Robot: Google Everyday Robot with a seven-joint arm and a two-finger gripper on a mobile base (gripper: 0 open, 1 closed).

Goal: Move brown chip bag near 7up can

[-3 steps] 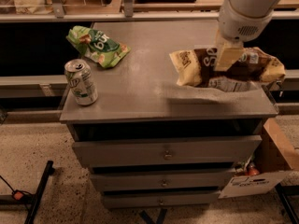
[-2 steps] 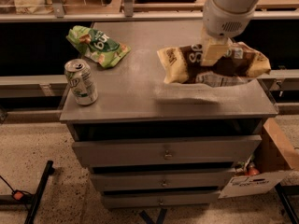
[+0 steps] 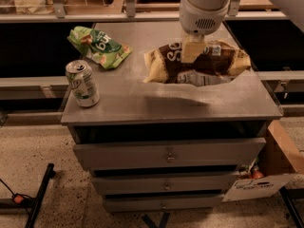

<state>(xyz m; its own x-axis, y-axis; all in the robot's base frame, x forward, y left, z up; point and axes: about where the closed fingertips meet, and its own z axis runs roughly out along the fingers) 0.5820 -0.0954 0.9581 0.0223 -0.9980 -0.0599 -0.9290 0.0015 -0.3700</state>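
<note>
My gripper is to let go of the brown chip bag. It will leave the bag on the grey cabinet top beside the 7up can (image 3: 152, 73) and green chip bag.
The brown chip bag (image 3: 199, 63), dark brown with pale yellow ends and white lettering, hangs lifted above the right half of the grey cabinet top (image 3: 142, 103), casting a shadow below it. My gripper (image 3: 192, 49) comes down from the top and is shut on the bag's middle. The 7up can (image 3: 83, 83), silver-grey and green, stands upright near the front left corner of the top, well to the left of the bag.
A green chip bag (image 3: 99, 46) lies at the back left, behind the can. The cabinet has several drawers (image 3: 167, 153) below. A cardboard box (image 3: 280, 160) sits on the floor at the right. A black stand leg (image 3: 40, 194) lies at the lower left.
My gripper has carried the brown chip bag leftward, from over the right edge toward the middle of the top. The can and green bag have not moved.
</note>
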